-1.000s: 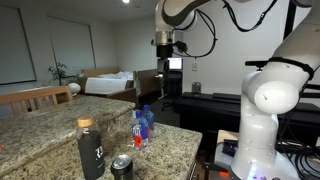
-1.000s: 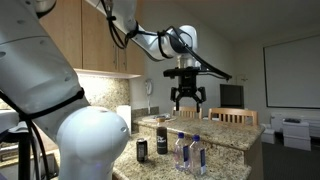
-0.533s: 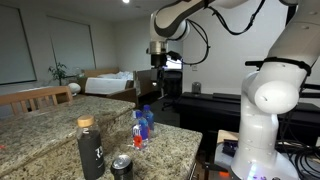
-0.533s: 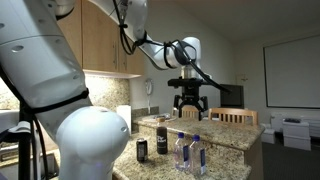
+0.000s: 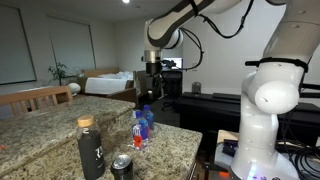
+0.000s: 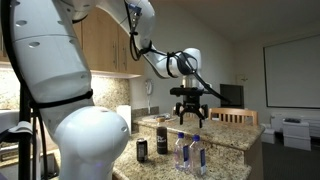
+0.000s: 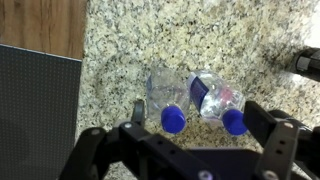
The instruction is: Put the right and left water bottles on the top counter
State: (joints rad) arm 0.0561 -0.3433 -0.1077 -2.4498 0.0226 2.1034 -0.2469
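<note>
The robot's gripper needs to next move to the blue cap (image 5: 147, 108) (image 7: 173, 119) of the water bottle that is farther from the dark drinks can and close there.
Two small clear water bottles stand side by side on the granite near the counter's edge, in both exterior views (image 5: 143, 127) (image 6: 188, 154). From the wrist they show from above: the one on the left of that view (image 7: 163, 95) and the one on its right (image 7: 214, 97), both with blue caps. My gripper (image 5: 152, 72) (image 6: 188, 116) hangs in the air well above them, open and empty. In the wrist view its fingers (image 7: 271, 128) frame the two caps. The top counter (image 5: 55, 112) is the raised granite tier behind the bottles.
A tall black flask (image 5: 90, 150) (image 6: 162, 141) and a dark drinks can (image 5: 121, 167) (image 6: 142, 149) stand on the same granite close to the bottles. Chairs (image 6: 226, 117) line the far side. The counter's edge and a dark panel (image 7: 40, 110) lie beside the bottles.
The gripper has come down and shifted sideways towards the spot above the two bottles, staying open. The bottles, flask and can have not moved.
</note>
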